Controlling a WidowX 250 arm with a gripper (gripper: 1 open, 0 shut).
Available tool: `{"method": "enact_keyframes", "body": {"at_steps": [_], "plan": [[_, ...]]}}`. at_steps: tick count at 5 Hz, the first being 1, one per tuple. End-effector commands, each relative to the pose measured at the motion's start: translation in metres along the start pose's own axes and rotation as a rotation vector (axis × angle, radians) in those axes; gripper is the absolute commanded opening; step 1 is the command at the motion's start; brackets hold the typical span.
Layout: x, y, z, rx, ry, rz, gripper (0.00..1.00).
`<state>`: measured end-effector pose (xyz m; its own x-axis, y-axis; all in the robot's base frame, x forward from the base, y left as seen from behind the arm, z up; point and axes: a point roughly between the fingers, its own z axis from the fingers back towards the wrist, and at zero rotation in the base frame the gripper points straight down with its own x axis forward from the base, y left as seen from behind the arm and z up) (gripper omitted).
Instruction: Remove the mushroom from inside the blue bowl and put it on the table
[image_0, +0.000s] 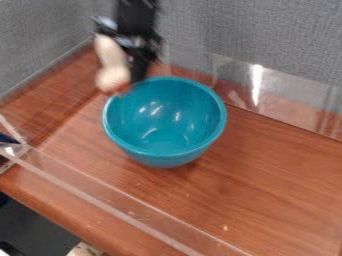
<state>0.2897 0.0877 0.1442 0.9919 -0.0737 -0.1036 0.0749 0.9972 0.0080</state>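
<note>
I need to let go of the mushroom with my gripper on the bare wood (23, 95) by the grey wall, to the left of the white wire stand.
The blue bowl (164, 122) stands in the middle of the table (60, 115) with nothing inside it. My gripper (123, 60) is blurred by motion, above and behind the bowl's left rim. It is shut on the mushroom (108, 64). The cream mushroom hangs in the air at the gripper's left side, outside the bowl and well above the wood. Its pinkish cap end points down.
Clear acrylic panels edge the table: one along the front (134, 205), one at the back right (274, 90) and one along the left side (67, 60). A small clear acrylic bracket (11, 135) sits at the left edge. Bare wood lies left of the bowl.
</note>
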Motion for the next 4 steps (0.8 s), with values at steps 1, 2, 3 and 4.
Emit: {"method": "enact_keyframes", "body": {"at_steps": [1, 2, 3, 4], "plan": [[-0.030, 0.047, 0.030, 0.024, -0.043, 0.123, 0.00], [-0.048, 0.086, 0.007, 0.023, 0.002, 0.153, 0.00], [-0.049, 0.087, -0.014, 0.011, 0.026, 0.139, 0.00], [-0.045, 0.094, -0.032, 0.012, 0.052, 0.126, 0.00]]}}
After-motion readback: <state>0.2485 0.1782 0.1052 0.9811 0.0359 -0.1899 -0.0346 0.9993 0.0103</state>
